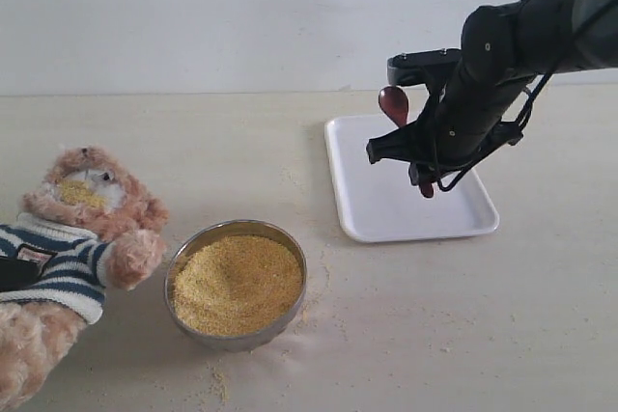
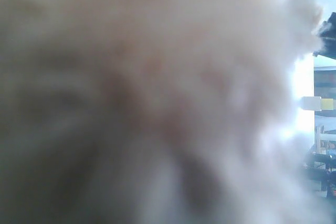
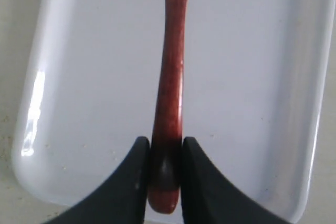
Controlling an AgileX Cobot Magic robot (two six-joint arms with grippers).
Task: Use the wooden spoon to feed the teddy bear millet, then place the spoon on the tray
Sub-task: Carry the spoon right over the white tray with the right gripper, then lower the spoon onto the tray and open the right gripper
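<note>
The wooden spoon, which hangs over the tray now, will go down on the white tray's half nearer the metal bowl (image 1: pixel 390 178) (image 3: pixel 142 71) from my right gripper.
The teddy bear (image 1: pixel 87 229) lies at the left with yellow millet grains on its white muzzle (image 1: pixel 79 193). More millet (image 1: pixel 237 282) fills the metal bowl (image 1: pixel 177 272) beside its paw. My right gripper (image 1: pixel 420 173) hangs over the white tray (image 1: pixel 386 209), shut on the wooden spoon (image 1: pixel 393 103) near the handle's end, spoon bowl tilted upward. In the right wrist view the fingers (image 3: pixel 131 182) pinch the handle (image 3: pixel 170 77) above the tray (image 3: pixel 94 77). Blurred bear fur (image 2: pixel 147 87) fills the left wrist view and hides the left jaws. A dark shape (image 1: pixel 14 275) lies against the bear's shirt.
Loose millet grains (image 1: pixel 217 383) are scattered on the table around the bowl and toward the tray. The right arm (image 1: pixel 541 36) reaches in from the upper right. A pale wall runs behind the table's far edge.
</note>
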